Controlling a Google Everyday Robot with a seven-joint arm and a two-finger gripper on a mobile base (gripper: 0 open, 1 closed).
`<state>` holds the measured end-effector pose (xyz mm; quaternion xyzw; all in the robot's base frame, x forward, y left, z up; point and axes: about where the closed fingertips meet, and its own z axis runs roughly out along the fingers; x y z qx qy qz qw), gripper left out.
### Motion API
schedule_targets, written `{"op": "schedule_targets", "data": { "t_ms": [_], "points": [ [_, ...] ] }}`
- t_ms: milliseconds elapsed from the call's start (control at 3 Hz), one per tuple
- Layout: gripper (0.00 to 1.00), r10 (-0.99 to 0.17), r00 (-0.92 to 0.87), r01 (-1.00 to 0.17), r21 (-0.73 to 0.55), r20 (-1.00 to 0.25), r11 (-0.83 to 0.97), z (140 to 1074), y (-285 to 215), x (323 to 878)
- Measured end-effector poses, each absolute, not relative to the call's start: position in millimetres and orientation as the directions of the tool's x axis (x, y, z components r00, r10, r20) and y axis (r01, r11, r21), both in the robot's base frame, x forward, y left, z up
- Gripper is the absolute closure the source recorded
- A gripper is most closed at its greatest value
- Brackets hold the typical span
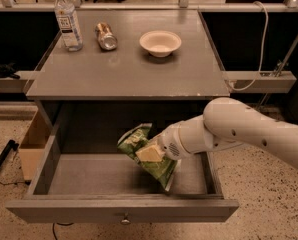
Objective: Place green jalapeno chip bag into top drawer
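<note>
The robot's gripper will let go of the green jalapeno chip bag on the open drawer's bottom (pixel 145 157), a little off its middle toward the white arm.
The green jalapeno chip bag (pixel 141 151) hangs tilted inside the open top drawer (pixel 121 210), its lower end near the drawer floor at the middle-right. My gripper (pixel 150 153) reaches in from the right on a white arm and is shut on the bag's middle. The drawer is pulled fully out, with its round metal knob (pixel 124 219) at the front centre.
On the grey tabletop (pixel 129 69) stand a water bottle (pixel 68 19), a crushed metal can (pixel 106 36) and a white bowl (pixel 160 42). A cardboard box (pixel 33 145) sits left of the drawer. A white cable (pixel 259 44) runs at the right.
</note>
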<state>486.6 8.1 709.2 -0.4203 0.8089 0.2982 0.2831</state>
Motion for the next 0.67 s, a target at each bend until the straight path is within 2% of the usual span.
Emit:
{"op": "schedule_targets", "data": {
  "t_ms": [667],
  "points": [
    [1.00,-0.532,-0.511,-0.840,0.261,-0.676,0.476,676,19,505]
  ]
}}
